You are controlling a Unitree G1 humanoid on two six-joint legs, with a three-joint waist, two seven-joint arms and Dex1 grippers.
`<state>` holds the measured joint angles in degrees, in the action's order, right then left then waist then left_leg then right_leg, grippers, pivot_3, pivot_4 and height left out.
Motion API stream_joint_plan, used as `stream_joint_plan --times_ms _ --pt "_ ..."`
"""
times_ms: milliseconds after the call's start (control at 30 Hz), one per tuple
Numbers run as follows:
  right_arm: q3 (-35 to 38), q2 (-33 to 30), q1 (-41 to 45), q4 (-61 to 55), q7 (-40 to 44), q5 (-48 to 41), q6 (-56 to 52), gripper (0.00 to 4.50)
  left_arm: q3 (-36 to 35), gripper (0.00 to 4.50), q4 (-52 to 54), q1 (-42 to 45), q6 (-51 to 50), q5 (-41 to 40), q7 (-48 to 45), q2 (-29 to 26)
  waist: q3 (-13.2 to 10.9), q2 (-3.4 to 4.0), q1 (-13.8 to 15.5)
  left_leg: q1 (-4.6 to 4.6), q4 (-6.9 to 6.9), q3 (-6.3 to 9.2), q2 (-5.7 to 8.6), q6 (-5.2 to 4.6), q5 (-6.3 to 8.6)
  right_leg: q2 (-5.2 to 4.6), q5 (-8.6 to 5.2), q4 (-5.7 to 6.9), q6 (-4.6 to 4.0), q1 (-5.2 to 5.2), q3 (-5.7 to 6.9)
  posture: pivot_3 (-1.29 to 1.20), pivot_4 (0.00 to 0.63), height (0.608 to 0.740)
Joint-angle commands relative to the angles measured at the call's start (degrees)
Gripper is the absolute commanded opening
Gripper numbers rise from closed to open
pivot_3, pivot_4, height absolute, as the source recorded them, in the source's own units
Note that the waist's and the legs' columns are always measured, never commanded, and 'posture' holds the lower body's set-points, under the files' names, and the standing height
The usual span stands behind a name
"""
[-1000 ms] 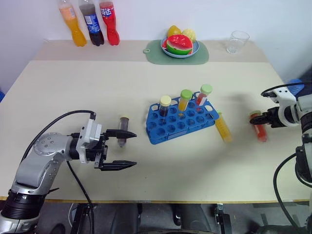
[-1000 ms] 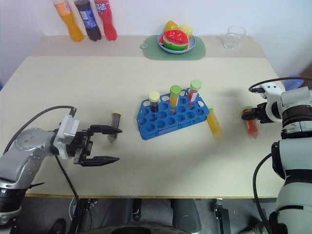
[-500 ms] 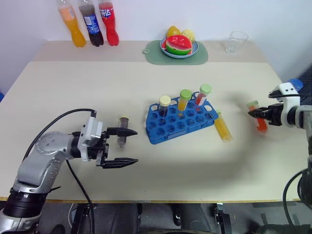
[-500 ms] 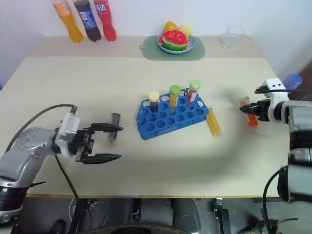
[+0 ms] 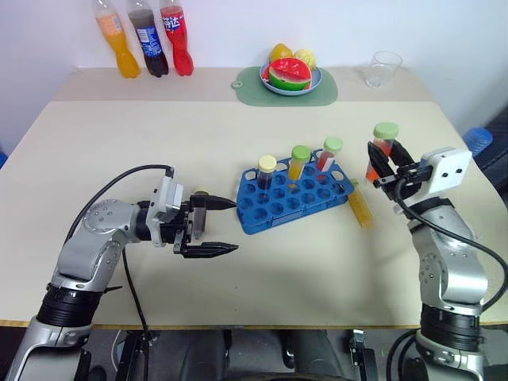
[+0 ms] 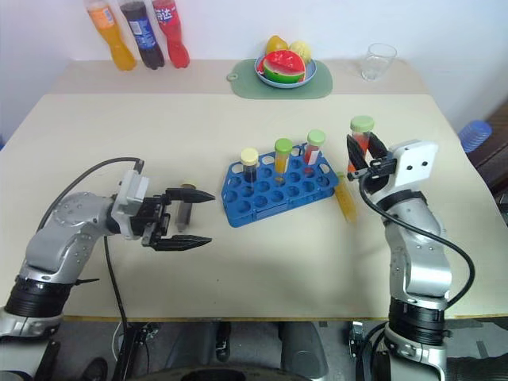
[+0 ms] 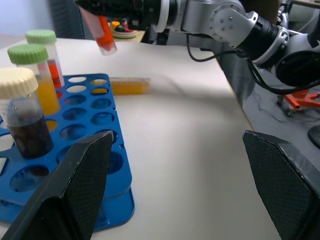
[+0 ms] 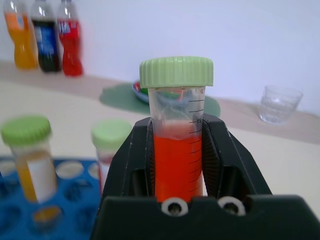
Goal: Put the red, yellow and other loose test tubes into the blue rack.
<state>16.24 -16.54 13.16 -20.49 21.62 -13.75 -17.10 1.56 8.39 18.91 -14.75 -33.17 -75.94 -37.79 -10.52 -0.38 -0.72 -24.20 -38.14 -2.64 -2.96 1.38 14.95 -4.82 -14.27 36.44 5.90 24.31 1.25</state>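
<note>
Next, I let go of the red tube with my right gripper in the blue rack's front corner hole (image 5: 340,191) next to the lying yellow tube.
The blue rack (image 5: 274,218) stands mid-table and holds three capped tubes: a dark one (image 5: 268,171), an orange one (image 5: 299,163) and a red one (image 5: 330,153). A yellow tube (image 5: 362,209) lies on the table just right of the rack. My right gripper (image 5: 384,165) is shut on a red tube with a green cap (image 8: 177,150), held upright in the air right of the rack. To the rack's left my left gripper (image 5: 236,226) is open and level, its fingers (image 7: 75,190) pointing at the rack. A dark tube (image 5: 200,225) lies on the table behind its upper finger.
Three soda bottles (image 5: 147,38) stand at the back left. A plate of fruit (image 5: 291,73) on a green mat and a clear glass (image 5: 382,67) are at the back. A blue object (image 5: 479,140) lies beyond the table's right edge.
My right gripper has lifted the red tube off the table at the far right, swung it left toward the rack and turned it upright. The left gripper has edged slightly toward the rack.
</note>
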Motion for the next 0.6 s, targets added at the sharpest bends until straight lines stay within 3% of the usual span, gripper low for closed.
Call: stream_joint_plan --times_ms 33,600 --pt "-1.6 0.53 0.48 -2.56 -1.5 0.07 2.7 0.76 0.03 4.27 0.72 1.69 0.09 -0.28 0.32 0.85 0.0 0.0 0.04 0.0 0.0 -0.01 0.0 0.0 0.0 -0.01 0.0 0.0 0.0 0.0 -0.01 0.0 0.15 0.74" --pt "-7.76 3.44 -1.56 8.44 -1.95 1.37 12.96 0.76 -0.68 4.27 3.68 -2.14 0.24 1.04 7.58 3.89 0.0 0.0 0.03 0.01 -0.01 -0.01 0.0 0.0 0.0 -0.01 0.0 0.0 0.0 0.0 -0.04 0.0 0.15 0.74"
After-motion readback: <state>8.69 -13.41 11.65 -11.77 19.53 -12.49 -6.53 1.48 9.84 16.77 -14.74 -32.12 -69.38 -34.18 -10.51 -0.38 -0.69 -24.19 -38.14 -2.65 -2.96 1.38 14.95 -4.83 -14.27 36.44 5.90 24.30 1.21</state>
